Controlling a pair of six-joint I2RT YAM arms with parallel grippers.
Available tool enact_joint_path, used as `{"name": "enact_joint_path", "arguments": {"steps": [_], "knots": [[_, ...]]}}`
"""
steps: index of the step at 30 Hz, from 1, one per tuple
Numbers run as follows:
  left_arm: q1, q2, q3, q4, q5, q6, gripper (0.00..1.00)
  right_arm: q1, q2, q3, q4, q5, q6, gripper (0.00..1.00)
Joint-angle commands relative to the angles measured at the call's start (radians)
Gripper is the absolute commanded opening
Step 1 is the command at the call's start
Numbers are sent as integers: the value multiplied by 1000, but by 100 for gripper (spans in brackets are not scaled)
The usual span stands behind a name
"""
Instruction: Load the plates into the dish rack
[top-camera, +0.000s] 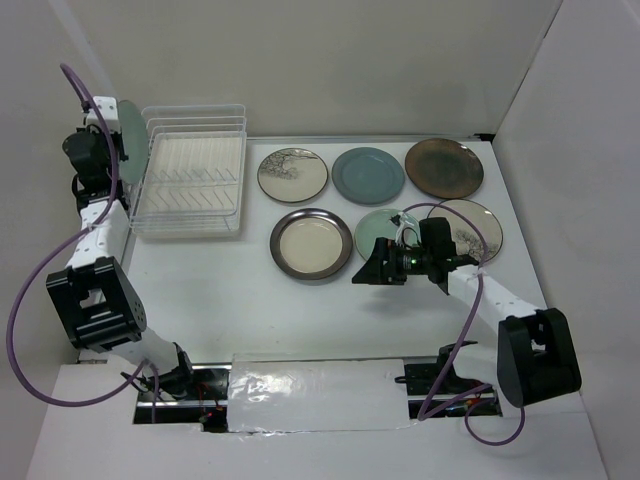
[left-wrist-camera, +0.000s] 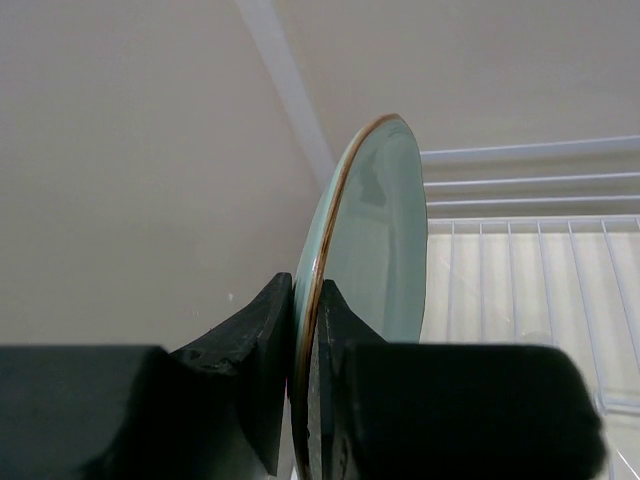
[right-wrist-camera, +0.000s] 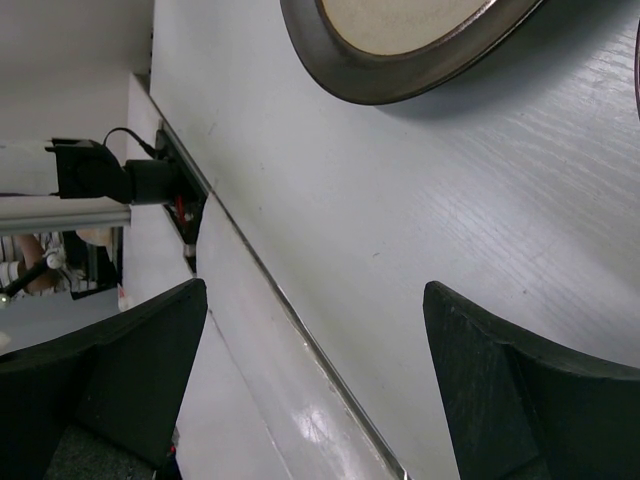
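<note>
I will let go of the pale green plate with my left gripper, upright in the dish rack's end slot (top-camera: 149, 184) nearest the rack's side.
My left gripper (top-camera: 110, 150) is shut on the rim of a pale green plate (top-camera: 132, 143), held on edge just left of the white wire dish rack (top-camera: 192, 172). In the left wrist view the plate (left-wrist-camera: 375, 235) stands between my fingers (left-wrist-camera: 265, 345) with the rack (left-wrist-camera: 530, 270) to its right. My right gripper (top-camera: 368, 272) is open and empty above the table, beside the cream plate with a dark rim (top-camera: 311, 243), which also shows in the right wrist view (right-wrist-camera: 400, 40). A pale green plate (top-camera: 385, 228) lies partly under my right arm.
A cream branch-pattern plate (top-camera: 292, 173), a blue-grey plate (top-camera: 368, 174) and a dark brown plate (top-camera: 444, 167) lie in a back row. Another branch-pattern plate (top-camera: 470, 228) lies at the right. White walls close the back and sides.
</note>
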Motion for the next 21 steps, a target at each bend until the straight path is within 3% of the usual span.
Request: {"name": "enact_joint_path", "arguments": {"steps": [1,11,21], "knots": [[6,-14,91,253,2,46,0,-5,11,8,38,-4,-11,95],[6,-5,8,272,2,100,0,-5,20,8,38,-4,-11,95],[50,4,-96,292,47,60,0,-5,20,8,38,5,-11,95]]}}
